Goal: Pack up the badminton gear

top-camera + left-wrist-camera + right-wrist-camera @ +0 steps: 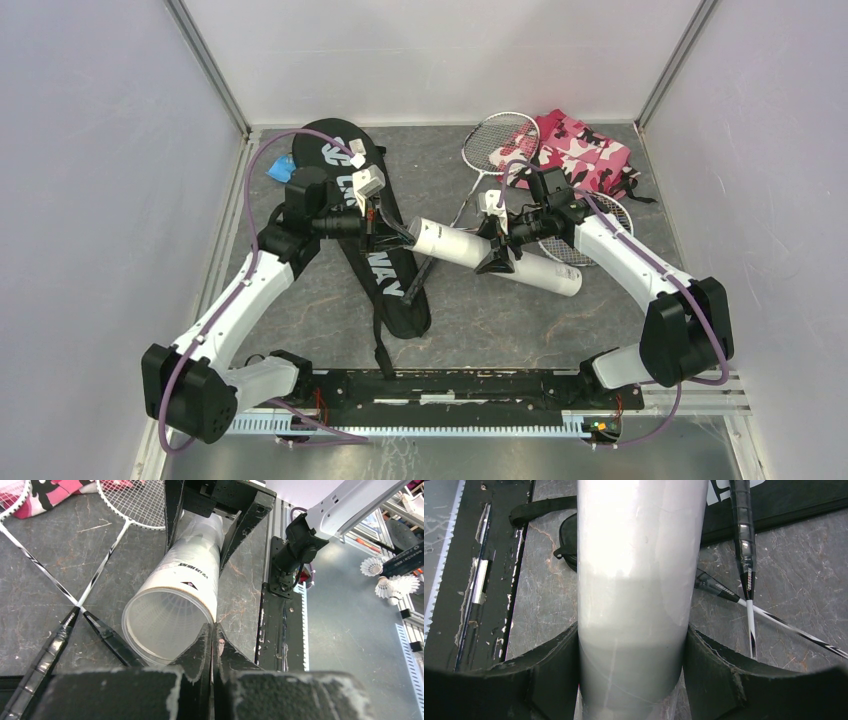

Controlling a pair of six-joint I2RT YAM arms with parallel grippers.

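Next, I set the long white tube, now slanted over the table's middle, on the table (566,287) between the nearer racket head and black rail with my right gripper.
The long white tube (495,255) lies slanted over the table's middle, with ribbed white shapes showing inside its open end (167,625). My right gripper (497,252) is shut around its middle, one finger on each side (631,670). My left gripper (402,233) is shut, its fingertips (202,640) pinched on the rim of the open end. Two silver rackets (497,140) (585,235) lie behind the tube, their black handles (47,652) crossed under it. The black CROSSWAY bag (385,275) lies flat at the left. Three white shuttlecocks (372,566) lie beyond the black rail.
The pink camouflage cloth (585,150) lies at the back right, under the racket heads. A blue cloth (279,168) shows at the back left beside the bag. The black base rail (450,385) runs along the near edge. Grey walls close in the sides and back.
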